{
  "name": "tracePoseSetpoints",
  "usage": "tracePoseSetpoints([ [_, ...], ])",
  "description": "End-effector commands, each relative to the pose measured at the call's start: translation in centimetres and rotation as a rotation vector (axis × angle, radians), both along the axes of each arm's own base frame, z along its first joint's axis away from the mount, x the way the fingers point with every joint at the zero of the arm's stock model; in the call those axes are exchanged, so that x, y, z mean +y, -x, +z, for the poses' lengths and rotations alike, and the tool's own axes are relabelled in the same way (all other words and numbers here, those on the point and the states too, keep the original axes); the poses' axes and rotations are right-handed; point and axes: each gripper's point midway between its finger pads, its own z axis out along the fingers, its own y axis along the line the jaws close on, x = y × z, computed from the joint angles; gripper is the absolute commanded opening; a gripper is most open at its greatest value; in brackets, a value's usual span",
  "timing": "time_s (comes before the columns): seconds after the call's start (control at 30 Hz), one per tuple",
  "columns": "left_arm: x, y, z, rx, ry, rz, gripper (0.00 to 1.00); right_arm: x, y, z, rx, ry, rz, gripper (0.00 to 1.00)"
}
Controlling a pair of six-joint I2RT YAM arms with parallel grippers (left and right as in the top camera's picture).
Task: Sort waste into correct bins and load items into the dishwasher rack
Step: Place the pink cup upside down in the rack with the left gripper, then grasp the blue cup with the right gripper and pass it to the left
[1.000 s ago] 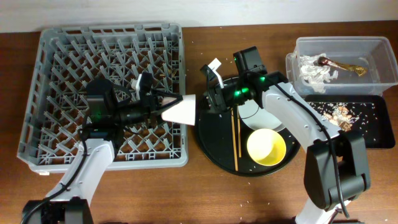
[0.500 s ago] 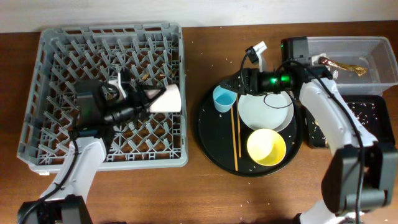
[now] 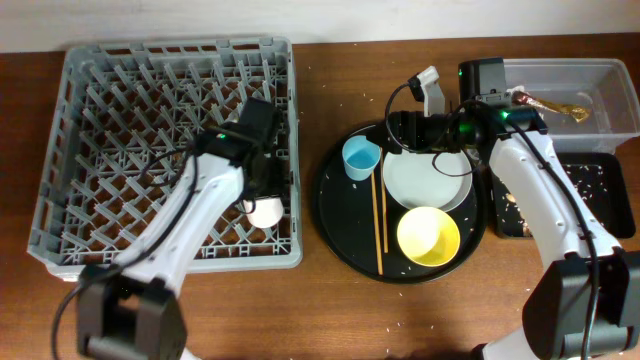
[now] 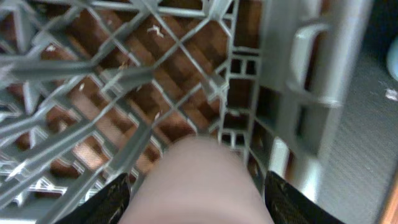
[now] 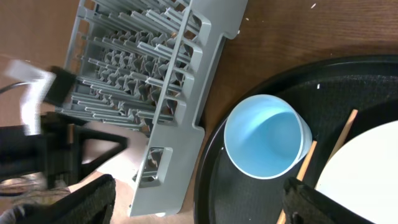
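The robot's right gripper should close on the light blue cup's rim [image 3: 379, 160] [image 5: 296, 160], on the cup's side that faces the chopsticks and the white plate.
My left gripper [image 4: 199, 202] is shut on the pink cup [image 4: 199, 180], which fills the gap between its dark fingers [image 4: 115, 199]. In the overhead view that cup [image 3: 265, 212] points down into the dishwasher rack [image 3: 120, 130] near its front right corner. My right gripper [image 3: 402, 130] hangs open and empty over the back of the round tray; the light blue cup [image 5: 266, 135] stands upright just ahead of its fingertips. The white plate [image 3: 428, 178], yellow bowl [image 3: 428, 236] and chopsticks [image 3: 378, 215] lie on the same tray. The clear tub [image 3: 600, 75] holds napkins [image 3: 505, 112] and a wrapper [image 3: 560, 106].
The round black tray [image 3: 335, 215] sits between the rack and the bins. The shallow black tray [image 3: 600, 215] at the right holds food scraps [image 3: 545, 182]. Crumbs dot the wooden table [image 3: 400, 310]. The right arm reaches across the tub's left end.
My left arm has swung round and tipped the pink cup downward over the rack's front right part. My right gripper has opened and drawn back right, uncovering the blue cup.
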Motion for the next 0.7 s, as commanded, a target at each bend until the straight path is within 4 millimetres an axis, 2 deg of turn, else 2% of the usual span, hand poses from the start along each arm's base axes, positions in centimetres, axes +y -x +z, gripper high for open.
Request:
tracePoseSetpoints([
  [0.0, 0.2, -1.6, -3.0, 0.01, -0.057, -0.004, 0.39, -0.1, 0.1, 0.5, -0.028, 0.022, 0.002, 0.84],
  [0.03, 0.1, -2.0, -3.6, 0.008, -0.056, -0.004, 0.4, -0.5, 0.0, 0.1, -0.024, 0.047, -0.014, 0.84],
  [0.07, 0.0, -2.1, -3.8, 0.007, -0.056, -0.004, 0.64, -0.8, -0.1, -0.2, -0.019, 0.069, -0.027, 0.84],
  [0.13, 0.0, -2.1, -3.8, 0.008, -0.056, -0.004, 0.77, -1.3, -0.1, -0.9, -0.006, 0.119, -0.054, 0.8],
  [0.17, 0.0, -2.2, -3.5, 0.005, -0.055, -0.004, 0.77, -1.2, -0.2, -1.2, -0.008, 0.148, -0.06, 0.8],
  [0.27, -0.2, -2.8, 1.0, -0.02, -0.046, -0.004, 0.76, -0.7, 0.0, -1.5, -0.011, 0.172, -0.053, 0.8],
  [0.3, -0.2, -2.7, 2.3, -0.019, -0.046, -0.004, 0.77, -0.8, -0.1, -1.8, 0.008, 0.183, -0.073, 0.77],
  [0.33, -0.1, -2.5, 3.5, -0.014, -0.048, -0.004, 0.77, -1.3, -0.3, -2.8, 0.043, 0.22, -0.121, 0.73],
  [0.4, 0.0, -2.9, 5.7, -0.035, -0.038, 0.005, 0.77, -1.0, -0.3, -4.8, 0.094, 0.253, -0.129, 0.65],
  [0.43, -0.3, -3.6, 7.4, -0.066, 0.002, 0.009, 0.77, -0.5, -0.3, -6.5, 0.133, 0.277, -0.127, 0.62],
  [0.5, -0.4, -5.0, 9.3, -0.127, 0.053, 0.024, 0.77, -0.2, -0.7, -9.3, 0.177, 0.338, -0.152, 0.58],
  [0.6, -0.3, -6.1, 9.7, -0.166, 0.071, 0.041, 0.77, -0.7, -1.0, -12.3, 0.218, 0.419, -0.189, 0.37],
  [0.63, -0.4, -6.3, 9.8, -0.175, 0.074, 0.04, 0.77, -0.7, -1.0, -12.7, 0.225, 0.421, -0.187, 0.23],
  [0.67, -0.4, -6.3, 9.8, -0.175, 0.074, 0.041, 0.77, -0.7, -1.0, -12.7, 0.227, 0.419, -0.192, 0.04],
])
